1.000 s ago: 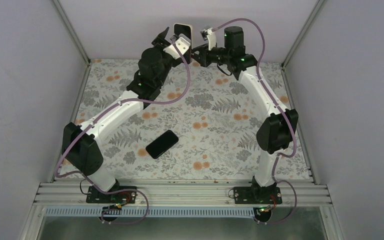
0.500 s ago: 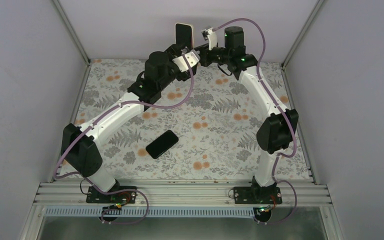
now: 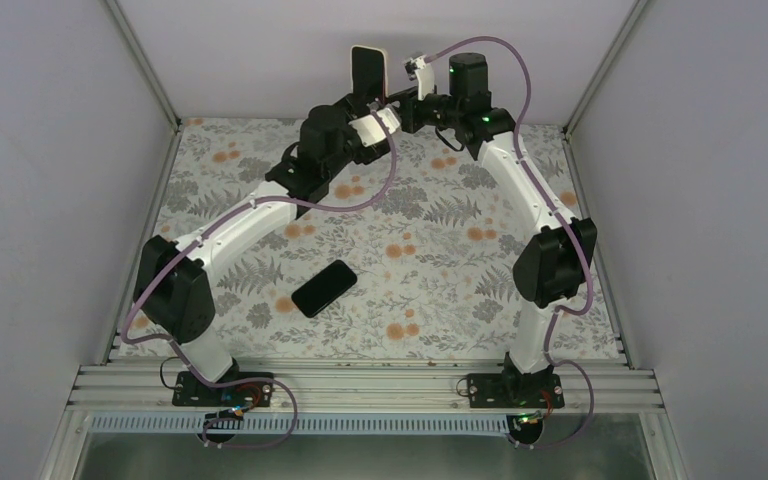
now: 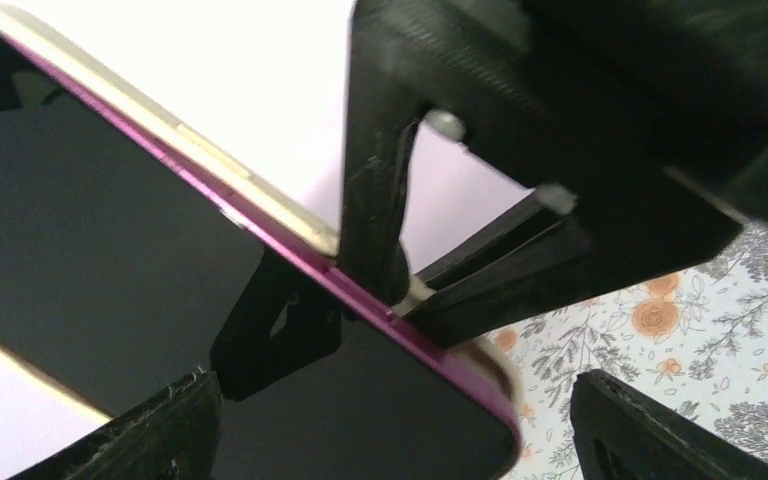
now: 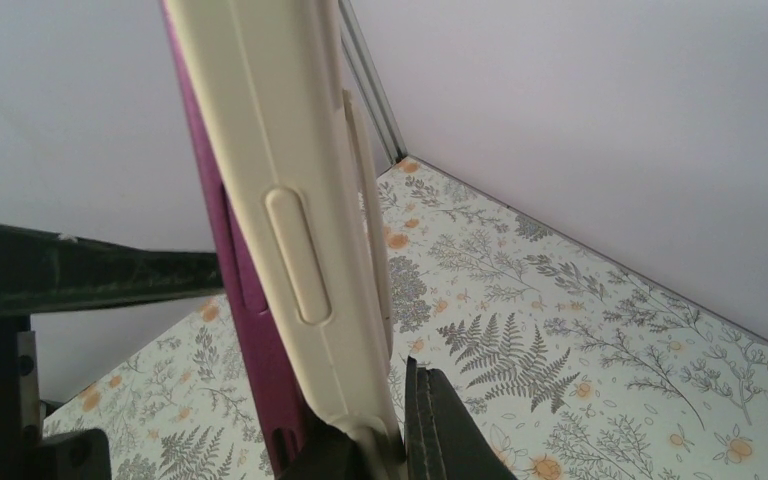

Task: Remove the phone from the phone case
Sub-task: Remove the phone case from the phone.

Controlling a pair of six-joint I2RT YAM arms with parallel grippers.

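Observation:
Next, I turn my left gripper in line, as the phone's magenta rim slants across its fingers, and take the phone's lower end (image 4: 468,396) by its rim.
A phone with a magenta rim (image 5: 250,330) sits in a cream case (image 5: 290,200), held upright in the air near the back wall (image 3: 367,68). My right gripper (image 5: 390,445) is shut on the case's lower edge; it also shows in the top view (image 3: 392,98). In the left wrist view the phone's dark screen (image 4: 110,220) fills the left side, with the cream case (image 4: 210,150) behind it. My left gripper (image 4: 390,440) is open, its fingertips (image 4: 175,430) on either side of the phone's lower corner, not touching it. It sits just below the phone in the top view (image 3: 365,108).
A black phone-shaped slab (image 3: 323,288) lies flat on the floral tabletop (image 3: 440,240) in front of the arms. White walls close in the back and both sides, and the back wall is right behind the held phone.
My left arm has swung right and turned its wrist, bringing its open gripper from the left of the phone to just under it. The right gripper has held the case still.

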